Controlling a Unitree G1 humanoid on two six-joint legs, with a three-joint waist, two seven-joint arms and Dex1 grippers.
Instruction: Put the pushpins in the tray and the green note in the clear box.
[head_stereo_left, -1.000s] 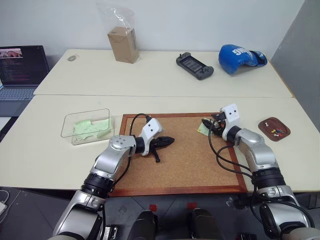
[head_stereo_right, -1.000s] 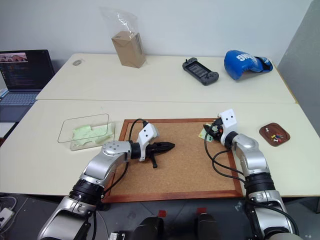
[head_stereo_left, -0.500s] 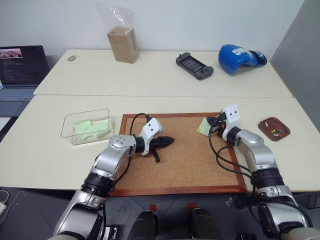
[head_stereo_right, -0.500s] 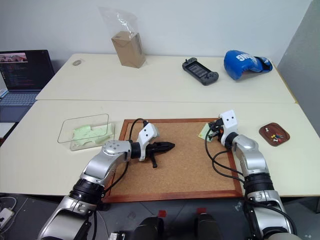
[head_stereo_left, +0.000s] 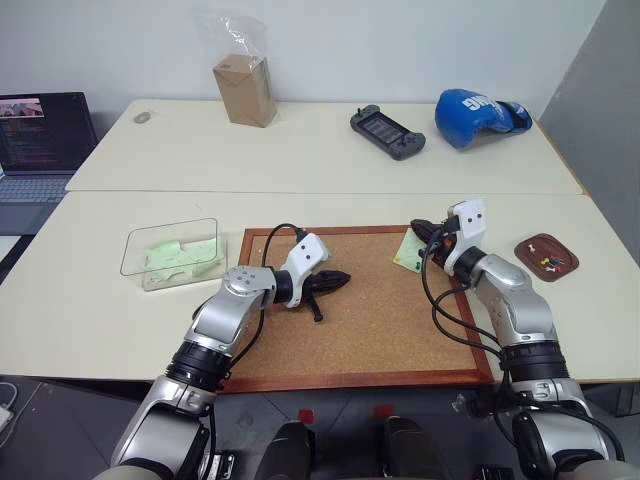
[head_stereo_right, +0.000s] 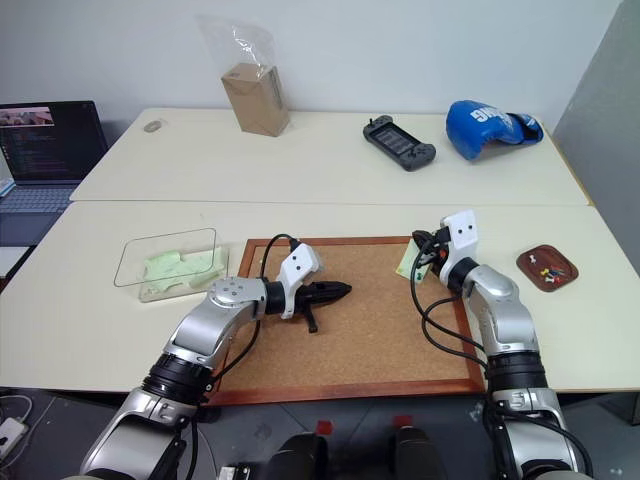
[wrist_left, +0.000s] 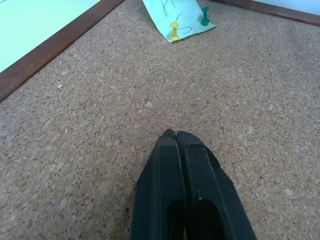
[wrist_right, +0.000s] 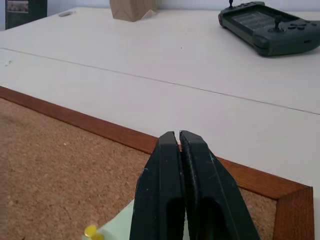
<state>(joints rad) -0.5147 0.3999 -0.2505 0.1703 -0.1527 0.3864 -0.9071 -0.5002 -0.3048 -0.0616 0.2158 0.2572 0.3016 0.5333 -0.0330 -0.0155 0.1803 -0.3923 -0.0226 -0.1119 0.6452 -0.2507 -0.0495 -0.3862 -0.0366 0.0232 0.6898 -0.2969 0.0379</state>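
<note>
The robot's right gripper should release a pushpin among the other pushpins in the dark reddish-brown tray (head_stereo_left: 549, 260).
A pale green note (head_stereo_left: 407, 252) lies at the far right corner of the cork board (head_stereo_left: 370, 330). A yellow pushpin (wrist_left: 173, 31) and a green pushpin (wrist_left: 205, 16) stick in it. My right gripper (head_stereo_left: 421, 232) hovers just above the note's far edge; it is shut and I see nothing between its tips. My left gripper (head_stereo_left: 343, 279) is shut and empty, low over the middle of the board. The dark reddish-brown tray (head_stereo_left: 530, 246) sits right of the board with several pushpins (head_stereo_left: 549, 262) in it. The clear box (head_stereo_left: 135, 243), left of the board, holds green paper.
On the far table stand a bagged cardboard box (head_stereo_left: 245, 88), a handheld game console (head_stereo_left: 387, 131) and a blue boxing glove (head_stereo_left: 478, 108). A laptop (head_stereo_left: 40, 135) is at the far left. The cork board has a raised wooden frame (head_stereo_left: 330, 231).
My right gripper has shut and risen a little off the green note's edge. The left arm has stayed still.
</note>
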